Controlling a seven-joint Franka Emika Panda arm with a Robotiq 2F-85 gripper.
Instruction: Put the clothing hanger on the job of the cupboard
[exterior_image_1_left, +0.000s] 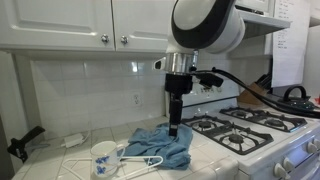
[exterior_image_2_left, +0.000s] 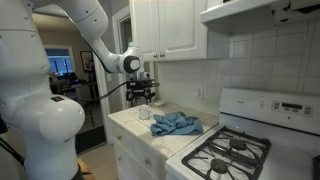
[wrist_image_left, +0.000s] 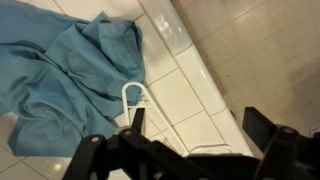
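Observation:
The gripper will close on the front bar (exterior_image_1_left: 136, 171) (wrist_image_left: 171, 129) of the clothing hanger, along the front edge of the counter, between the hanger's curved end and the white mug.
A white clothing hanger (exterior_image_1_left: 128, 160) lies flat on the tiled counter, partly on top of a blue cloth (exterior_image_1_left: 163, 143). In the wrist view a curved end, a long bar and another part of the hanger (wrist_image_left: 134, 94) show, beside the cloth (wrist_image_left: 70, 60). My gripper (exterior_image_1_left: 175, 124) points down, above the cloth and hanger and near the counter's front edge. It also shows in an exterior view (exterior_image_2_left: 143, 97). In the wrist view its fingers (wrist_image_left: 200, 130) are spread apart with nothing between them. The white cupboard doors have small round knobs (exterior_image_1_left: 103, 40) high above the counter.
A white mug (exterior_image_1_left: 102, 153) stands by the hanger and also shows in an exterior view (exterior_image_2_left: 145, 113). A white gas stove (exterior_image_1_left: 250, 130) with black grates adjoins the counter. The floor (wrist_image_left: 260, 50) lies beyond the counter edge. A black object (exterior_image_1_left: 25, 142) lies at the counter's far end.

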